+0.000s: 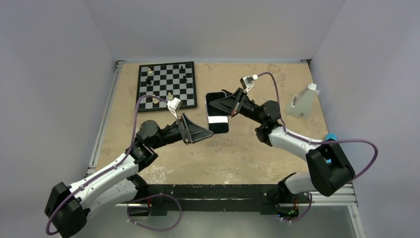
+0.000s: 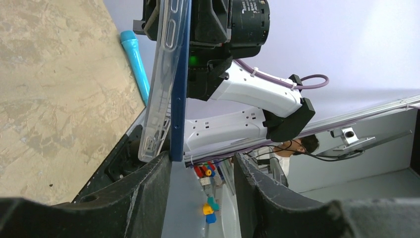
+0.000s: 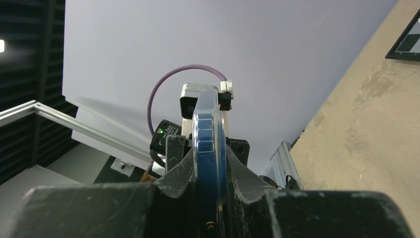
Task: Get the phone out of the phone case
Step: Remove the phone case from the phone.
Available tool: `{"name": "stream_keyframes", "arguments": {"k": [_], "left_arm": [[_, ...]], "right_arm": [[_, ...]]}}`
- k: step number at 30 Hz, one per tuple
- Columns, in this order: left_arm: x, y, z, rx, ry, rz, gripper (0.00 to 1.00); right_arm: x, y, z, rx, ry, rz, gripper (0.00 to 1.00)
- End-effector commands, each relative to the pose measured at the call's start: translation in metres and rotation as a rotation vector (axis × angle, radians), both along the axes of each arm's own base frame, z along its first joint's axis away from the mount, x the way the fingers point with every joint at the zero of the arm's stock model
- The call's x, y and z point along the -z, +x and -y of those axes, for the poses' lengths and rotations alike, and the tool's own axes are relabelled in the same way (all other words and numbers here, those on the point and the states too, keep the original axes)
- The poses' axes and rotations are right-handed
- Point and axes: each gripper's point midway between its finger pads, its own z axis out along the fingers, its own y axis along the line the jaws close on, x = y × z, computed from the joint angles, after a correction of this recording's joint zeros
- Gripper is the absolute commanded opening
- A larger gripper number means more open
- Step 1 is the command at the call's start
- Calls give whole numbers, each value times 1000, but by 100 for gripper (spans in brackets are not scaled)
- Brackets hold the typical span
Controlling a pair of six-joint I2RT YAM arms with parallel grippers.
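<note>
I should have my left gripper take the phone's near end (image 2: 177, 146) and my right gripper grip only the phone case, as my right gripper now clamps phone and phone case together.
The phone (image 1: 218, 125) hangs above the table with its black screen up, still in the phone case. My right gripper (image 1: 218, 104) is shut on its far end. The right wrist view shows the dark blue phone edge (image 3: 209, 148) clamped between both fingers (image 3: 181, 166). In the left wrist view the transparent phone case (image 2: 161, 84) has sprung away from the blue phone edge (image 2: 179, 99) at the near end. My left gripper (image 2: 202, 159) is open, its left finger (image 2: 143, 198) touching that near end. Nothing lies between its jaws. In the top view, the left gripper (image 1: 211, 133) sits at the phone's near end.
A chessboard (image 1: 166, 87) with a few pieces lies at the back left. A pale translucent stand (image 1: 302, 103) is at the back right. A light-blue cylinder (image 1: 330, 136) sticks out by the right arm. Metal rails edge the table (image 1: 233, 153).
</note>
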Motion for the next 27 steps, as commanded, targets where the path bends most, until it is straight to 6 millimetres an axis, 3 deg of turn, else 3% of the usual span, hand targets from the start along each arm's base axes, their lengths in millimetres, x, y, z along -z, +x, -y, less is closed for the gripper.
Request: {"name": "stream_keyframes", "arguments": {"k": [1,4,12,17,21,24,27], "left_arm": [[-19,18,0,-81,-33,56,53],[-27,24,2,-99,-14,90,51],[-30,51,-3,-233,57,159,35],[-34,62,4,-239,59,180,14],[-38,64,-2,-266,58,208,0],[-43,62,-8,-290,63,216,0],[-42,61,-17,-315,63,150,0]], "right_arm": [[-35,-26,-3,-46,86,87,0],[-27,-29,-9,-60,73,75,0],[-14,-37,-12,-73,29,90,0],[-10,-41,-12,-64,-20,120,0],[-7,-45,-13,-77,-88,164,0],[-1,-47,-15,-97,-165,209,28],[5,-50,-13,-119,-218,258,65]]}}
